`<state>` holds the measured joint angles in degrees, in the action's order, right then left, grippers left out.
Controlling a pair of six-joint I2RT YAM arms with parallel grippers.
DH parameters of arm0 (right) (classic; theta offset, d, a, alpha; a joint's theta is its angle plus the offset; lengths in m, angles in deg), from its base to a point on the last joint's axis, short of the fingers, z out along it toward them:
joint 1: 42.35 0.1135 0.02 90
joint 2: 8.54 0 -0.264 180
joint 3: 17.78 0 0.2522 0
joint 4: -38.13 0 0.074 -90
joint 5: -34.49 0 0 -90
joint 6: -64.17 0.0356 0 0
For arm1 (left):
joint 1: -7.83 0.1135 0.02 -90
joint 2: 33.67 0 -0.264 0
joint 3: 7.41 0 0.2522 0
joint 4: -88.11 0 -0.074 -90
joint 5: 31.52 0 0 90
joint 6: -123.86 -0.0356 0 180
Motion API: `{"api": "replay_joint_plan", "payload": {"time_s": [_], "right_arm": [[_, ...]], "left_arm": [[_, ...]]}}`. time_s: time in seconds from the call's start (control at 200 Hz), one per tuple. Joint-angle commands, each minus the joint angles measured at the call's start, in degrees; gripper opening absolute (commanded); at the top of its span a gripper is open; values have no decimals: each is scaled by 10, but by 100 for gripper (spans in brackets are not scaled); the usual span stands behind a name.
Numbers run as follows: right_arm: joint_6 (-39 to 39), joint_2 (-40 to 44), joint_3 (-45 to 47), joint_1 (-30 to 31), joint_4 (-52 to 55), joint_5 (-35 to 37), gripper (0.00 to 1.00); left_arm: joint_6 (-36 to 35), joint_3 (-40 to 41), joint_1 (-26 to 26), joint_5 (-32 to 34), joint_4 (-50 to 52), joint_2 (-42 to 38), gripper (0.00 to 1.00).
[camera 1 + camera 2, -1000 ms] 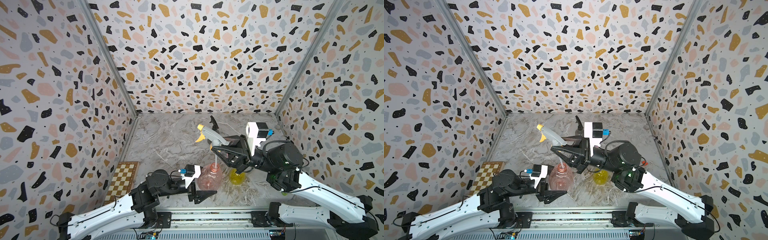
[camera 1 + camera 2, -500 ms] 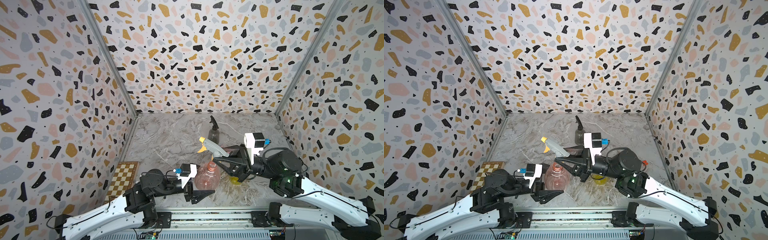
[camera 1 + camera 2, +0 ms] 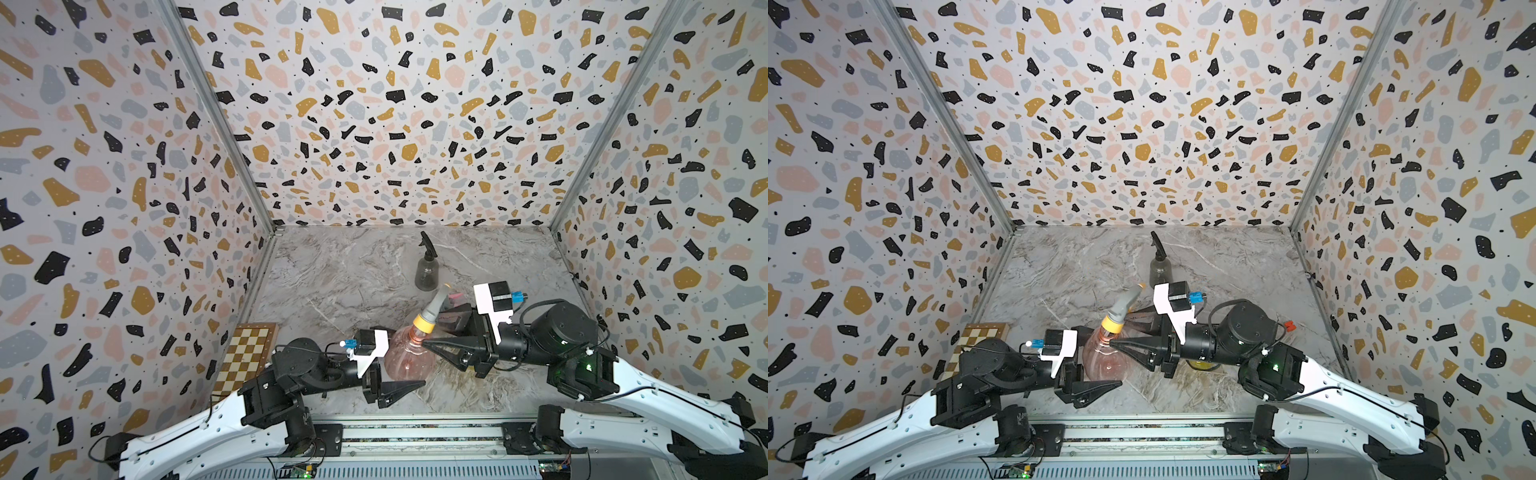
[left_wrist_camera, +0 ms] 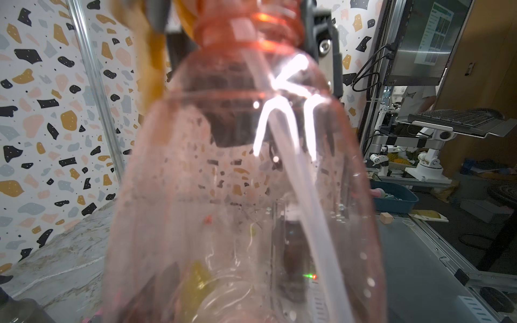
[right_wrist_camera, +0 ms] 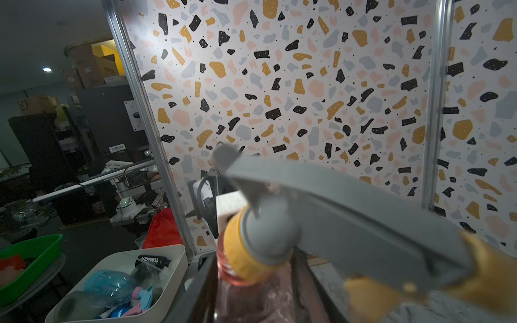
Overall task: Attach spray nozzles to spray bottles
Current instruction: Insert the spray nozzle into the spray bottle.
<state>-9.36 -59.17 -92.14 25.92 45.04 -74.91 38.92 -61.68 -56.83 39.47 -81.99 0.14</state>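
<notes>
My right gripper's fingers straddle the neck below the orange collar of the tilted nozzle, so that gripper should grip the grey head (image 3: 436,304) and twist it.
The pink bottle (image 3: 409,357) stands near the front of the table, and my left gripper (image 3: 411,370) is shut on its body. It fills the left wrist view (image 4: 223,195). The grey-and-orange nozzle (image 3: 424,322) sits slightly tilted on the bottle's neck, and its dip tube (image 4: 307,209) runs down inside. My right gripper (image 3: 430,332) is open, with a jaw on either side of the neck below the orange collar (image 5: 237,251). The dark grey bottle (image 3: 427,270) stands farther back with the black nozzle on it. The yellow bottle (image 3: 1200,365) peeks out behind my right gripper.
A small chessboard (image 3: 249,357) lies at the front left by the wall. Terrazzo-patterned walls close in the marble table (image 3: 353,270) on three sides. A bit of pink (image 3: 455,296) shows behind my right gripper.
My right gripper brought the grey-and-orange nozzle down until its collar sat on the pink bottle's neck, then its jaws opened off it. The left gripper kept hold of the bottle.
</notes>
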Motion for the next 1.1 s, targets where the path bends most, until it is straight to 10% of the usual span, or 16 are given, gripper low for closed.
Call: {"api": "replay_joint_plan", "payload": {"time_s": [0.0,0.305,1.096], "right_arm": [[-26,15,-45,2,76,6,56],[-39,-4,-137,2,181,-11,73],[36,-161,-350,1,370,-18,61]], "left_arm": [[-19,-24,-1,-12,-1,-7,0],[-25,-27,-1,-36,38,-15,0],[-30,-31,-1,-11,66,-13,0]]}}
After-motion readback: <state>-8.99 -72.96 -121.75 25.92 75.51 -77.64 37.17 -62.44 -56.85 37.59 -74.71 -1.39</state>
